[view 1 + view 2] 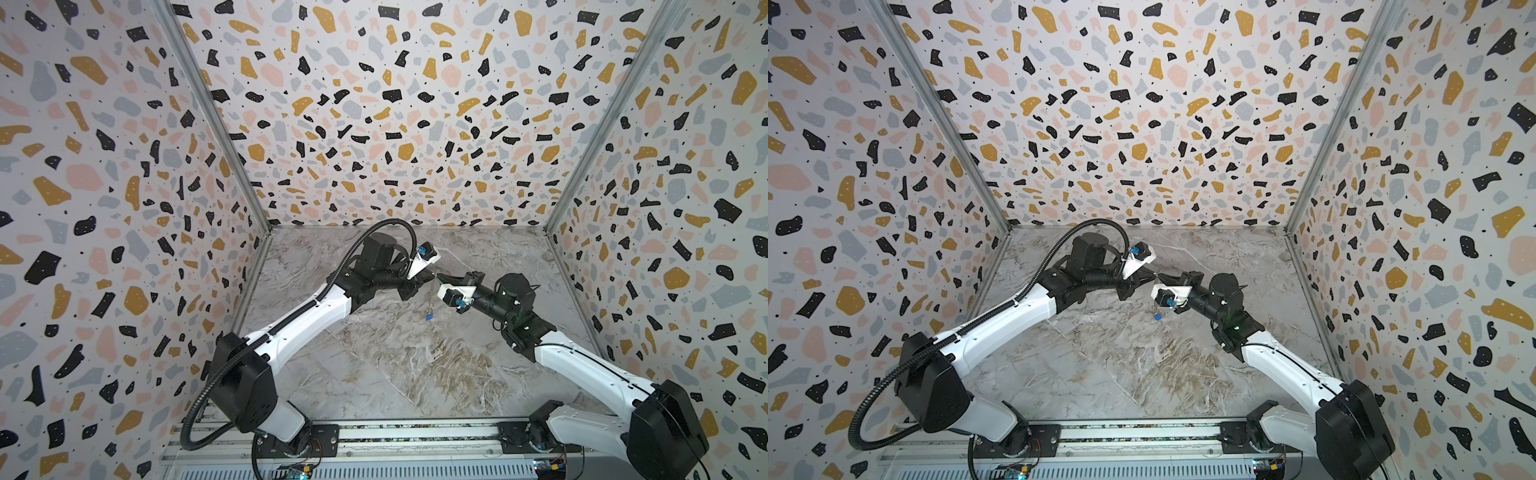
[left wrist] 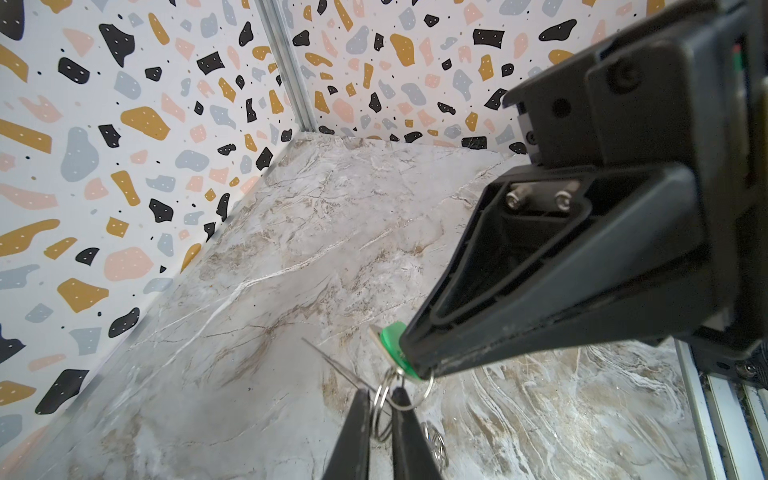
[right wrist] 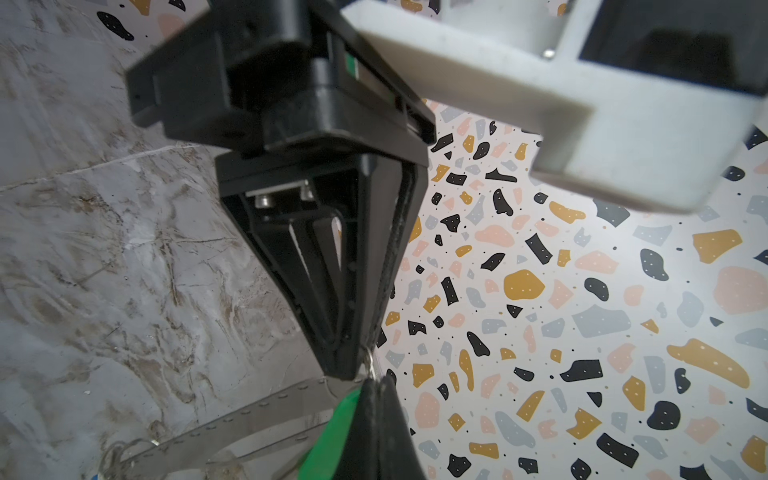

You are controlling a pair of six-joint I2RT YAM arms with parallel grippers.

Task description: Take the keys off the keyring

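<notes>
The green key lies at a slant across my right gripper's fingertips, so I should open that gripper, turn it and take the key in line with its fingers (image 2: 392, 339).
Both grippers meet in mid-air above the middle of the marble floor. My right gripper (image 3: 376, 380) is shut on the green key (image 3: 332, 440), whose edge also shows in the left wrist view as green key (image 2: 390, 347). My left gripper (image 2: 381, 395) is shut on the keyring (image 2: 380, 409) linked to that key. The keyring (image 3: 249, 419), a small round metal ring, hangs from the grip. Under it dangles the blue key (image 1: 429, 316), seen in both top views as blue key (image 1: 1158, 316). In a top view the fingertips touch at the left gripper (image 1: 432, 277).
Terrazzo-patterned walls (image 1: 395, 124) enclose the marble floor (image 1: 395, 365) on three sides. A metal rail (image 1: 395, 440) with both arm bases runs along the front edge. The right wrist camera's white mount (image 1: 457, 293) sits close to the left arm's fingers.
</notes>
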